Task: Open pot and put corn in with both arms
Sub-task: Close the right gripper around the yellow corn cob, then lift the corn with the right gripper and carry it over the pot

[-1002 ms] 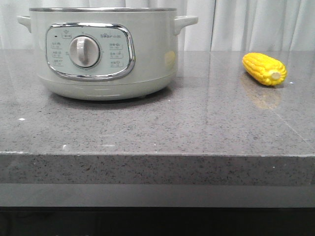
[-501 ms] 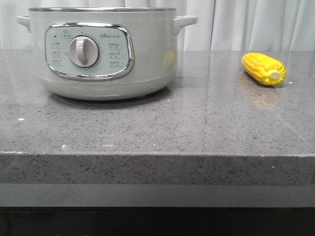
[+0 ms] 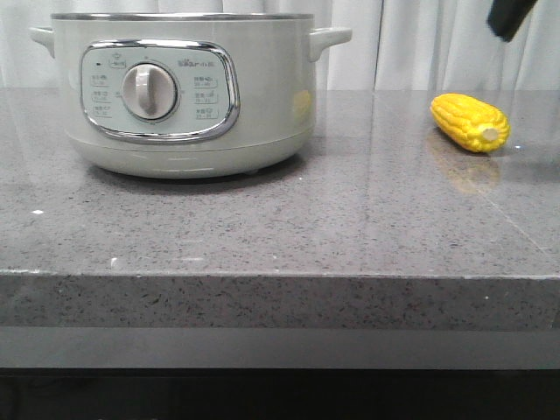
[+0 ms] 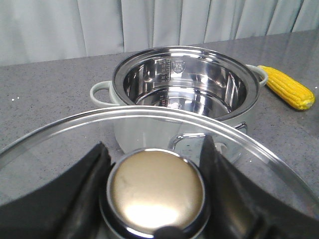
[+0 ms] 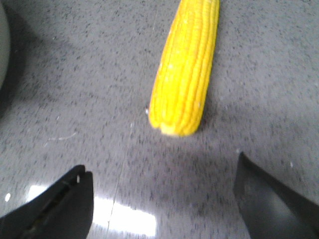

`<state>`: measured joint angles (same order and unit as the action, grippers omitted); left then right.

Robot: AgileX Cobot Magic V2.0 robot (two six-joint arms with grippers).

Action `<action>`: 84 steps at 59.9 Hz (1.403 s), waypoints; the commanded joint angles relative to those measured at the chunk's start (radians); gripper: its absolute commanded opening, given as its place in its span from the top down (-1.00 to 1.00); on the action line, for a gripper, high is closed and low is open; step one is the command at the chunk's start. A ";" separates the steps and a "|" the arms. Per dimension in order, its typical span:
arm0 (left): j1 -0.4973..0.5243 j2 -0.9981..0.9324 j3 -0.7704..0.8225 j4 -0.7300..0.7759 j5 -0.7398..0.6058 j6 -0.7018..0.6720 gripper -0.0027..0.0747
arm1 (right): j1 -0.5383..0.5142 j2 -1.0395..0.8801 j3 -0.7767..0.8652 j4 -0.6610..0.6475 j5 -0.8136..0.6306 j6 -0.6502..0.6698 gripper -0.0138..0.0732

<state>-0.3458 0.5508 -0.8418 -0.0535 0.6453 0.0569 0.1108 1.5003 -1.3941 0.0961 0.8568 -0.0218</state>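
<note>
My right gripper will grip the middle of the yellow corn (image 3: 470, 122) (image 5: 186, 57), with one finger on each long side.
The pale-green pot (image 3: 184, 96) stands at the back left of the counter, open; its steel inside shows in the left wrist view (image 4: 184, 84). My left gripper (image 4: 155, 164) is shut on the gold knob (image 4: 155, 191) of the glass lid (image 4: 50, 144) and holds it off the pot. The yellow corn (image 3: 469, 122) lies on the counter at the right, also in the left wrist view (image 4: 290, 88). My right gripper (image 5: 162, 172) is open above the counter, the corn (image 5: 185, 69) just beyond its fingertips. One dark finger (image 3: 509, 17) shows at the top right of the front view.
The grey speckled counter (image 3: 280, 227) has its front edge near the camera. White curtains (image 3: 437, 44) hang behind. The pot's side handles (image 3: 328, 39) stick out to either side.
A dark finger of my right gripper has come into the front view at the top right, above the corn. Pot and corn have not moved.
</note>
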 commanded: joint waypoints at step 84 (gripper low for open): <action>0.003 -0.001 -0.036 -0.011 -0.143 -0.009 0.36 | -0.002 0.395 -0.434 -0.034 0.127 0.005 -0.11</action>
<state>-0.3458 0.5508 -0.8402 -0.0535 0.6453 0.0569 0.1108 1.9844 -1.7672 0.0473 0.9880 -0.0185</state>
